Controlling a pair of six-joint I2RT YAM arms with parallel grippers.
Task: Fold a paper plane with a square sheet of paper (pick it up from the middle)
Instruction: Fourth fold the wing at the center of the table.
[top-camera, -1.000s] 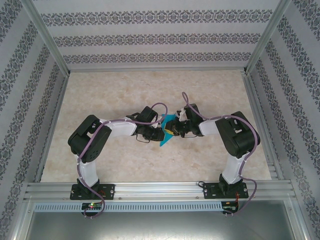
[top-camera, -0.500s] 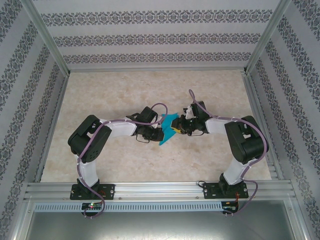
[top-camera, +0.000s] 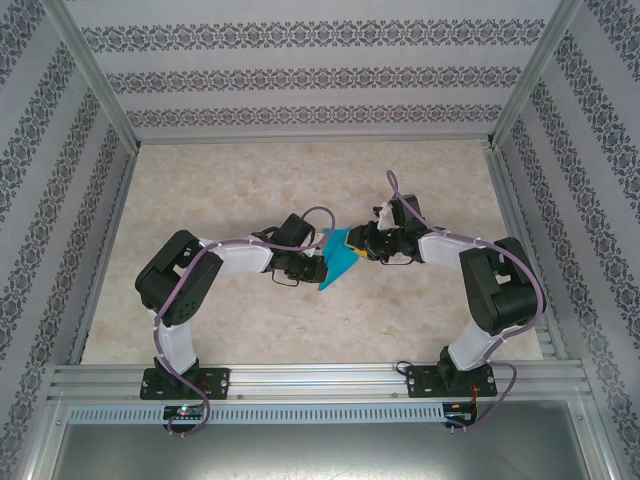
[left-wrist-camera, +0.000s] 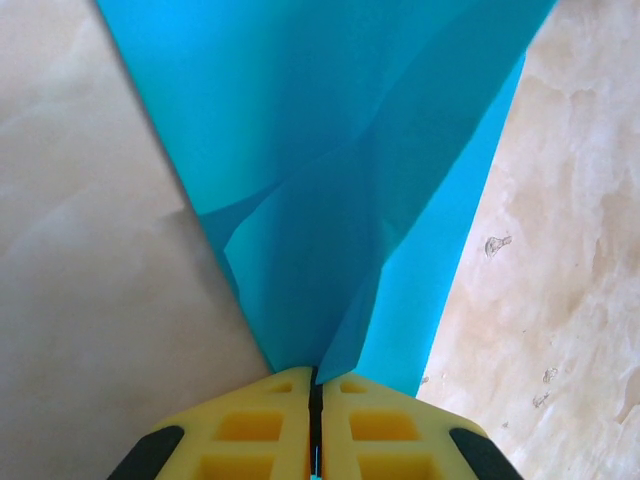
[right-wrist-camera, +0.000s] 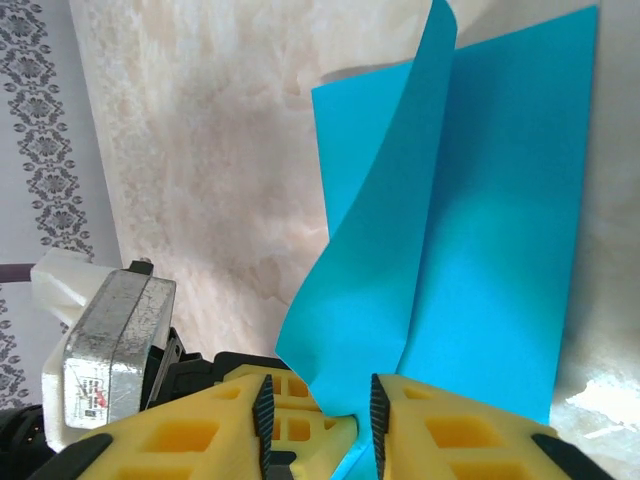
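The raised flap bulges off the sheet above the left gripper's hold, so the robot's right gripper needs to pin the flap while the left gripper takes hold again of the sheet's narrow end (left-wrist-camera: 325, 350).
The teal-blue sheet of paper (top-camera: 341, 257) is folded into layers and lying on the table between the two arms. My left gripper (top-camera: 324, 269) is shut on its near narrow end. In the left wrist view the yellow jaws of the left gripper (left-wrist-camera: 315, 378) meet on the creased paper (left-wrist-camera: 330, 190), which fans out away from them. My right gripper (top-camera: 363, 249) is open at the paper's right side. In the right wrist view a raised flap of the paper (right-wrist-camera: 470, 230) hangs in the open gap of the right gripper (right-wrist-camera: 320, 395), and the left gripper's yellow fingers (right-wrist-camera: 295, 425) show behind it.
The marble-patterned table (top-camera: 250, 190) is bare around the arms. Patterned walls stand behind and at both sides. An aluminium rail (top-camera: 320, 378) runs along the near edge, where the arm bases are bolted.
The right arm has drawn back to the right, its elbow swinging outward and its gripper sliding off the paper's middle. The left arm and the paper have stayed in place.
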